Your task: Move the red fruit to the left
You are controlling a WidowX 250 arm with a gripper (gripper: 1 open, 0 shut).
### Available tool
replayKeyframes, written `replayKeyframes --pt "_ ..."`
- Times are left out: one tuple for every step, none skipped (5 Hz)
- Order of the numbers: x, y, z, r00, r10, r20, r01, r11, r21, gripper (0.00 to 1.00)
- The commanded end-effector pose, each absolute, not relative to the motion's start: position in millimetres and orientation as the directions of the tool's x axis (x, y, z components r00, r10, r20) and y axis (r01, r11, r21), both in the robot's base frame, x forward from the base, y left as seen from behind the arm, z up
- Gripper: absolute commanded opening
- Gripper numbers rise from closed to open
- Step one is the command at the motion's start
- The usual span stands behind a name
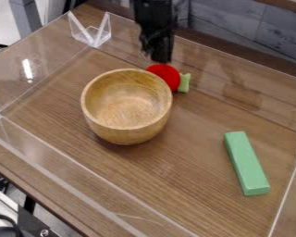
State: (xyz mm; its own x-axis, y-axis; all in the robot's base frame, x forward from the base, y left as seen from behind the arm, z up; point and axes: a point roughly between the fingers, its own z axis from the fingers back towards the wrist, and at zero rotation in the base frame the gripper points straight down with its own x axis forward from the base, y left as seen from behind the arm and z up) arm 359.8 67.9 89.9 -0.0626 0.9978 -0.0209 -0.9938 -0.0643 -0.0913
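Note:
My gripper will open its fingers and close around the fruit's body (166,79) before lifting it, because its shut fingers reach only the top of the red fruit.
The red fruit (166,76) is a small soft, matte ball with a pale green end (184,83). It lies on the wooden table just behind the wooden bowl (126,105), at the bowl's right rear rim. My gripper (158,56) hangs straight above the fruit, its dark fingers (155,43) drawn together and shut. The tips end right at the fruit's top. I cannot tell whether they pinch it or only touch it.
A flat green block (247,162) lies at the right front. A clear plastic wall (27,69) surrounds the table, and a clear folded stand (92,31) sits at the back left. The bowl stands directly left and in front of the fruit.

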Motion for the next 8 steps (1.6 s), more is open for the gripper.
replayKeyframes --pt "362.8 84.7 134.4 -0.133 0.991 -0.03 -0.974 -0.136 -0.182 0.0" --pt "366.3 73.9 110.6 -0.145 0.989 -0.01 -0.975 -0.144 -0.166 1.0" --pt "369.5 63.1 85.7 -0.154 0.988 0.006 -0.978 -0.151 -0.144 1.0" --pt "371.4 60.4 60.7 -0.15 0.988 0.026 -0.98 -0.145 -0.136 1.0" --pt "371.5 72.3 75.8 -0.148 0.989 -0.014 -0.978 -0.149 -0.146 0.0" --pt "370.9 76.1 100.0 -0.179 0.982 -0.063 -0.972 -0.186 -0.144 0.0" --pt "369.8 81.0 121.9 -0.245 0.966 -0.085 -0.952 -0.256 -0.165 0.0" --pt "368.5 96.6 134.5 -0.333 0.938 -0.092 -0.922 -0.345 -0.177 0.0"
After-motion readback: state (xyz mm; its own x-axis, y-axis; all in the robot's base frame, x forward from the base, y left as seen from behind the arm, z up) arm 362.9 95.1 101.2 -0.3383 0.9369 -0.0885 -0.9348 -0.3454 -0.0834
